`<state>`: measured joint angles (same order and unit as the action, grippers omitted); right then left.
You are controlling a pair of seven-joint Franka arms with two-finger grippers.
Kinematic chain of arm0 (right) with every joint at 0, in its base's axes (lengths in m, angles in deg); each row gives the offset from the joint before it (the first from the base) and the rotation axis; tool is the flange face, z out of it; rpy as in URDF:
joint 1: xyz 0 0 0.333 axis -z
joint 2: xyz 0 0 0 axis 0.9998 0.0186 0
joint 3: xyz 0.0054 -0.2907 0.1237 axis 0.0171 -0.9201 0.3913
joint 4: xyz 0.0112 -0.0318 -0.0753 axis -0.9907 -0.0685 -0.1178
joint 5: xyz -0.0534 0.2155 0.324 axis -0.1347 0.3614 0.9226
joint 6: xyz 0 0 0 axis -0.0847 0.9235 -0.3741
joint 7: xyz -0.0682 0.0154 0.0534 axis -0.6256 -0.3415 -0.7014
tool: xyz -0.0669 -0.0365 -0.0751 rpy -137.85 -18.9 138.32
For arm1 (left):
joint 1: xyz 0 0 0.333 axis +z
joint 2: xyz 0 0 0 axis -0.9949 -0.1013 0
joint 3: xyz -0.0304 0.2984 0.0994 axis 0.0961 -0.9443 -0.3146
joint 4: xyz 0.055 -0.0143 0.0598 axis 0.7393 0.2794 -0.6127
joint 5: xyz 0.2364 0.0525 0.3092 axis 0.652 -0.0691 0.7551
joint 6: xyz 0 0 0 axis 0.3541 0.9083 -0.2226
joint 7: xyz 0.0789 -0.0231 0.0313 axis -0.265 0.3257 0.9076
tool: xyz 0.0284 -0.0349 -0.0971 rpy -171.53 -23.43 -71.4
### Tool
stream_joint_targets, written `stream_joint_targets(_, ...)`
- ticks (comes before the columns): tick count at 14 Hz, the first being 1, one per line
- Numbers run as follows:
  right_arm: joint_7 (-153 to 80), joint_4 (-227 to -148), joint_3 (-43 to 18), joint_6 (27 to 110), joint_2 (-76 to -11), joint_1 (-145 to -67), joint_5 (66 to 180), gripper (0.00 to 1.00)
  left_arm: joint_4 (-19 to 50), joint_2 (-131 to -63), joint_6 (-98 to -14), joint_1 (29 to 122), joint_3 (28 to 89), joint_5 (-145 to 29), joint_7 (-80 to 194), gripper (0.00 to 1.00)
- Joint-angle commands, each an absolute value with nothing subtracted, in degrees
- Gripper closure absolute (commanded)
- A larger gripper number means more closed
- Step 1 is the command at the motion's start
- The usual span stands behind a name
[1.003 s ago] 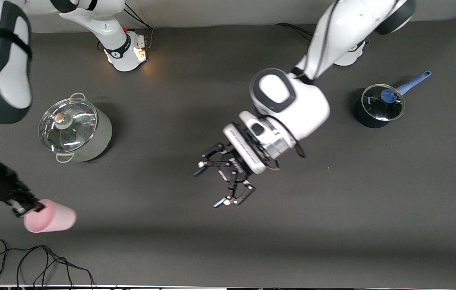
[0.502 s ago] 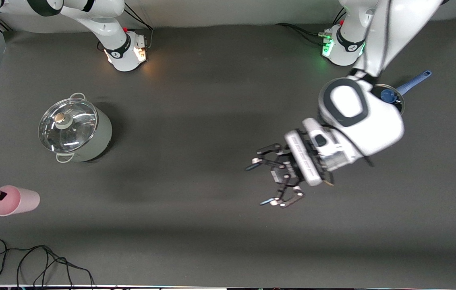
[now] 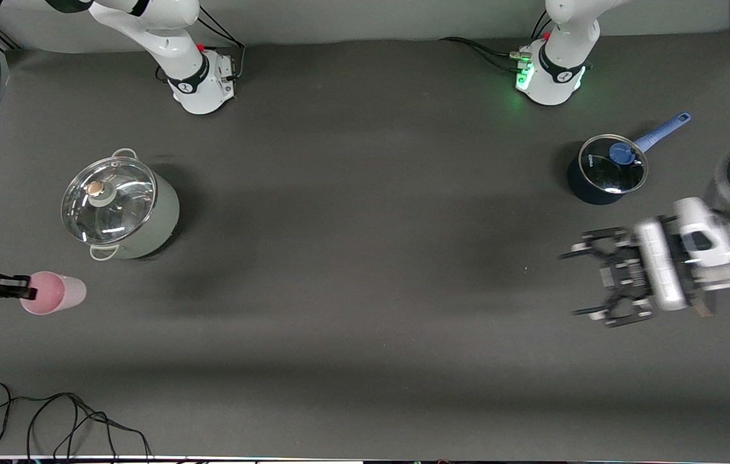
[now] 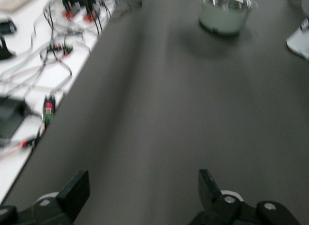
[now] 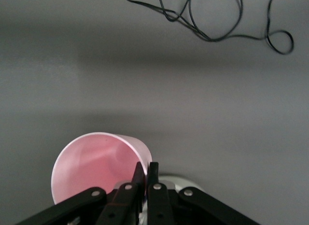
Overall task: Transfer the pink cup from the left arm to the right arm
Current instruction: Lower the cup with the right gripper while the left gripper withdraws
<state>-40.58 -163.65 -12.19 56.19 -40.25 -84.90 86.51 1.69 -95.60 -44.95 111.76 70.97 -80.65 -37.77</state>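
Note:
My right gripper is to put the pink cup down. I should set it on the bare table (image 3: 150,323) (image 5: 121,103), in between the grey-green pot and the black cable.
The pink cup (image 3: 55,293) is held upright over the table at the right arm's end, close to the grey-green pot. My right gripper (image 3: 24,290) is shut on its rim. In the right wrist view one finger is inside the cup (image 5: 96,162) and one outside, and the gripper (image 5: 146,171) pinches the wall. My left gripper (image 3: 587,283) is open and empty over bare table at the left arm's end, close to the blue saucepan. In the left wrist view the gripper (image 4: 142,189) has its fingers (image 4: 77,190) wide apart with only the mat between them.
A grey-green pot with a glass lid (image 3: 120,209) stands toward the right arm's end; it also shows in the left wrist view (image 4: 224,15). A dark blue saucepan with lid (image 3: 607,169) stands toward the left arm's end. A loose black cable (image 3: 49,419) lies near the front edge.
My left gripper, open, has swung from the table's middle toward the left arm's end. My right gripper has carried the pink cup toward the right arm's end and closer to the pot.

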Motion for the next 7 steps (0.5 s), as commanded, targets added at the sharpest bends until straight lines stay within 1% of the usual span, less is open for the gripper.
stream_joint_targets(1, -43.87, -181.17, -12.72, 71.58, -46.65, -85.33, 86.20, 1.00, 0.23, -92.06, -38.50, 115.73, 71.32, -71.76, -34.12, 0.00)
stream_joint_targets(2, -45.79, -185.31, -13.15, 76.51, -47.36, -85.33, 86.20, 1.00, -0.03, -90.75, -37.52, 116.70, 71.32, -67.46, -33.42, 0.00)
stream_joint_targets(4, -47.31, -189.56, -13.25, 83.39, -46.32, -85.33, 86.20, 1.00, -0.12, -87.76, -36.90, 118.46, 71.40, -59.37, -30.96, 0.00)
stream_joint_targets(7, -47.13, -190.89, -12.72, 91.74, -39.92, -86.03, 86.56, 1.00, -0.04, -83.81, -34.27, 118.20, 71.40, -50.22, -28.16, 0.00)
